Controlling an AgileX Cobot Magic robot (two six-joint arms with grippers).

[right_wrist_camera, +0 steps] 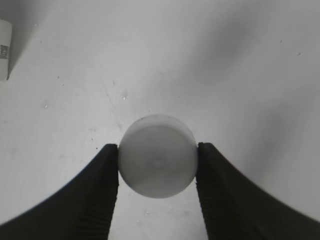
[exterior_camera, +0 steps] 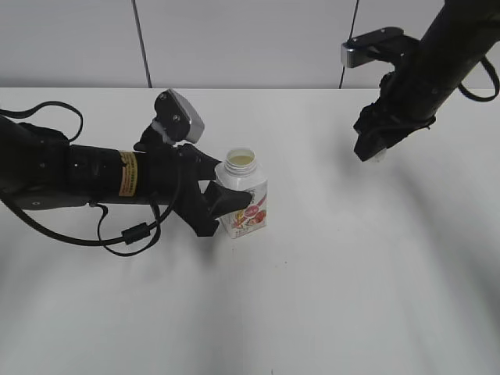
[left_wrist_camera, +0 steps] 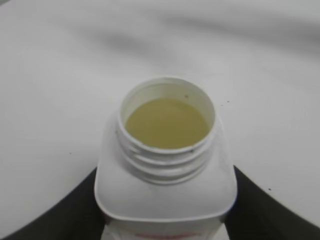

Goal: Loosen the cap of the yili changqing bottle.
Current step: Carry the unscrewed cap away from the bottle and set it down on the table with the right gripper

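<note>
My right gripper is going to let go of the white cap on the bare table almost straight (exterior_camera: 358, 189) below it, next to the bottle.
The yili changqing bottle (exterior_camera: 244, 195) stands upright on the white table, white with a pink-red label. Its neck is open and pale yellow drink shows inside in the left wrist view (left_wrist_camera: 167, 165). My left gripper (exterior_camera: 223, 199) is shut on the bottle's body, a finger on each side (left_wrist_camera: 165, 220). The white round cap (right_wrist_camera: 157, 155) is off the bottle, held between the fingers of my right gripper (right_wrist_camera: 157, 165), which is raised above the table at the right (exterior_camera: 376, 148). The cap barely shows in the exterior view.
The white table (exterior_camera: 351, 273) ends at a grey wall (exterior_camera: 250, 39) behind. The bottle's edge shows at the far left of the right wrist view (right_wrist_camera: 5, 50).
</note>
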